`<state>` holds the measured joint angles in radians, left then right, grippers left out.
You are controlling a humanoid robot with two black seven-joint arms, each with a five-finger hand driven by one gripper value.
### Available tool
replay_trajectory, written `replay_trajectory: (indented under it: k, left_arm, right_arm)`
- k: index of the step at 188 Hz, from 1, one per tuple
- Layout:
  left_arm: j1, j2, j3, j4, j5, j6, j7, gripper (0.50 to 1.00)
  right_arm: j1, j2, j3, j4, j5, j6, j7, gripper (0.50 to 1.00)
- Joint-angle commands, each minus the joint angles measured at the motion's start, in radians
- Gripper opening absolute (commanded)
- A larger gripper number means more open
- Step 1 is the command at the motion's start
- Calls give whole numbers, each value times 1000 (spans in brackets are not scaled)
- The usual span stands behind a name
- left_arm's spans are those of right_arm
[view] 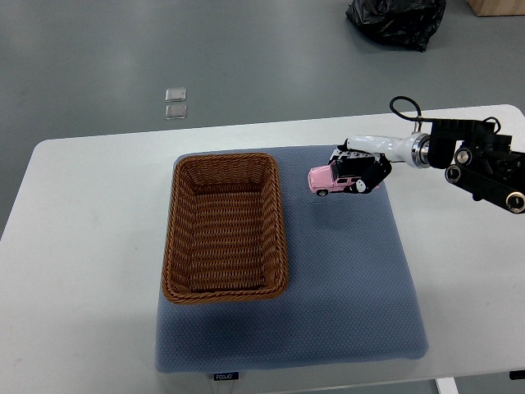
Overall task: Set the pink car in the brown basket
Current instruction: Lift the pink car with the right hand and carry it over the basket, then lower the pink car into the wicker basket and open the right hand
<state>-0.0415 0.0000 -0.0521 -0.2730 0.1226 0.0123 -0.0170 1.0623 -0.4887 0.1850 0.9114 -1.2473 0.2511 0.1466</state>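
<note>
The pink car will come to rest in the brown basket's half (224,206) nearest the clear squares when my right gripper lets it go there.
A small pink toy car (323,179) is held just above the blue mat, right of the basket, its front end pointing left. My right hand (358,171) comes in from the right edge and is shut on the car's rear part, with black fingers wrapped over it. The brown wicker basket (182,238) stands on the mat's left half and holds nothing. A gap of mat separates the car from the basket's right rim. The left arm does not show.
The blue-grey mat (344,279) lies on a white table (82,271). On the grey floor beyond the table sit a black bag (397,20), two small clear squares (175,103) and a cardboard box corner (497,6).
</note>
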Motion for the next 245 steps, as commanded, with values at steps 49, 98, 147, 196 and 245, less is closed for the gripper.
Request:
replay_trajectory:
  k: [49,98,147,196,245]
  left_arm:
    - [0,0,0,-5,0,0,0,1000]
    - [-1,0,-2,-9,3,-2,0,1000]
    - [-5,0,-2,-9,5,-2,0,1000]
    - [-5,0,-3,-9,5,-2,0,1000]
    - [-5,0,-2,-9,5,-2,0,1000]
  right_arm:
    - [150,-77,1,118,14,48,-1,500]
    - [193,121,-22,66,49,51,-1,500]
    - [177,360,-59,-83,49,36,1,500]
    - [131,427,-72,-140,48,8,4,500]
    - [70,466,-67,-190,48,-47,16,500]
